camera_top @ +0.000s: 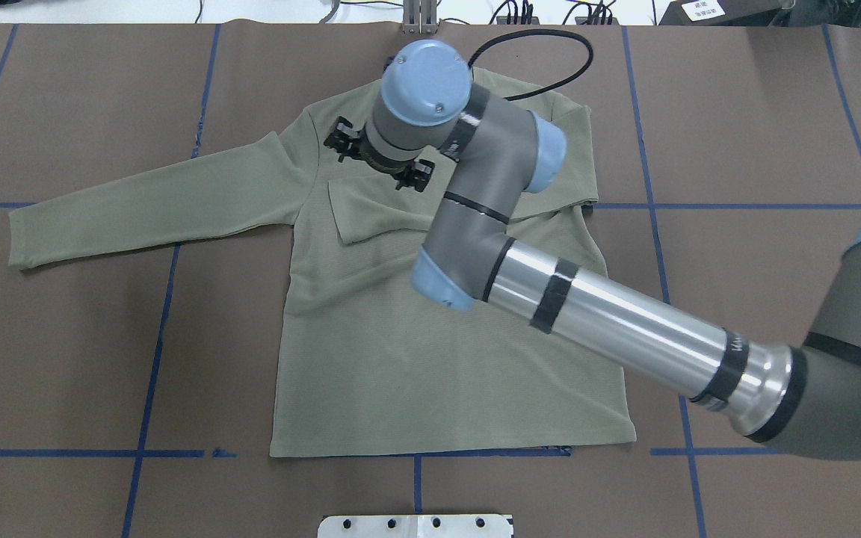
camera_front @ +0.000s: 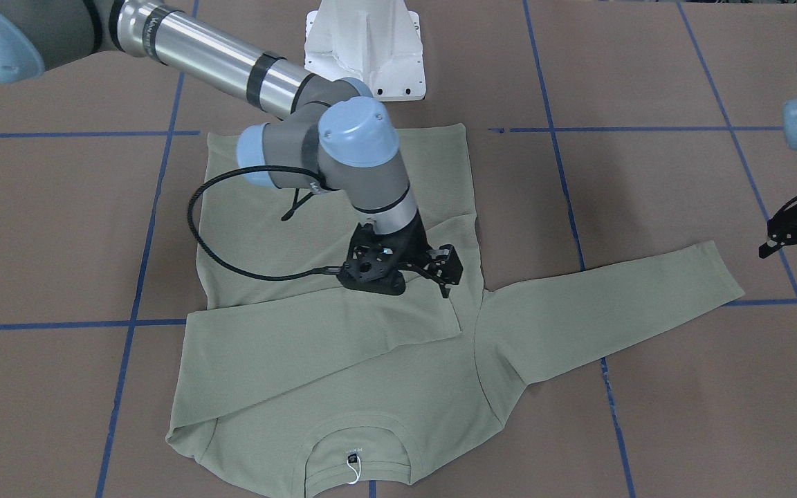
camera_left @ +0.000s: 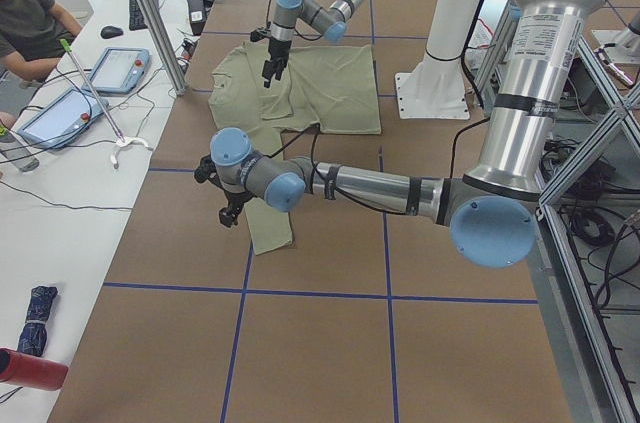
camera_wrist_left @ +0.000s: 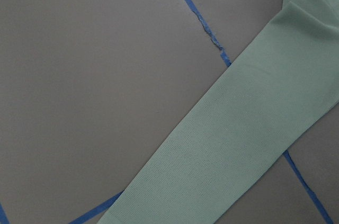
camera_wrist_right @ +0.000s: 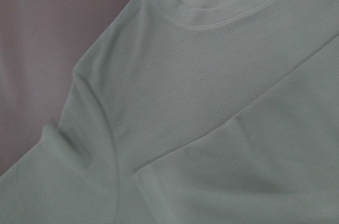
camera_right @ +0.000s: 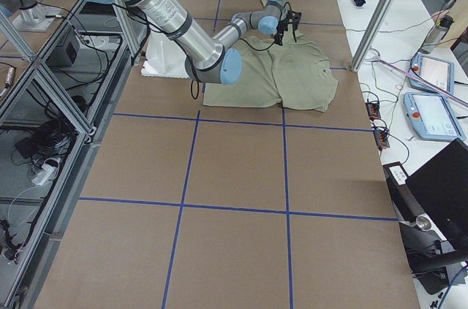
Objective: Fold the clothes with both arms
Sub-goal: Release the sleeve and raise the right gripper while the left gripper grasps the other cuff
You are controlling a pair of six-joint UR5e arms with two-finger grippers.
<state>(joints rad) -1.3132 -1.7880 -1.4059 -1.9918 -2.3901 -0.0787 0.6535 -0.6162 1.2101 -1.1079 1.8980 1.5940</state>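
Note:
The outstretched sleeve still has to be folded inward, so next my left gripper moves to the outstretched sleeve's cuff (camera_front: 721, 279) and closes there.
The sage-green shirt (camera_front: 343, 387) lies flat on the brown table, its collar (camera_front: 357, 453) and white hang tag (camera_front: 352, 472) toward the operators' side. One sleeve (camera_front: 329, 339) is folded across the chest. The other sleeve (camera_front: 613, 304) stretches out straight toward my left arm's side. My right gripper (camera_front: 440, 273) hovers open just above the folded sleeve's cuff end and holds nothing. My left gripper (camera_front: 796, 259) hangs open over bare table beyond the outstretched sleeve's cuff. The left wrist view shows only that sleeve (camera_wrist_left: 238, 139) lying on the table. The right wrist view shows the collar (camera_wrist_right: 222, 15) and chest.
The white pedestal base (camera_front: 365, 48) stands just behind the shirt's hem. Blue tape lines (camera_front: 142, 263) grid the table. In the exterior left view a side bench holds tablets (camera_left: 110, 68) and cables, and a person (camera_left: 30, 13) sits there. Bare table lies on both sides of the shirt.

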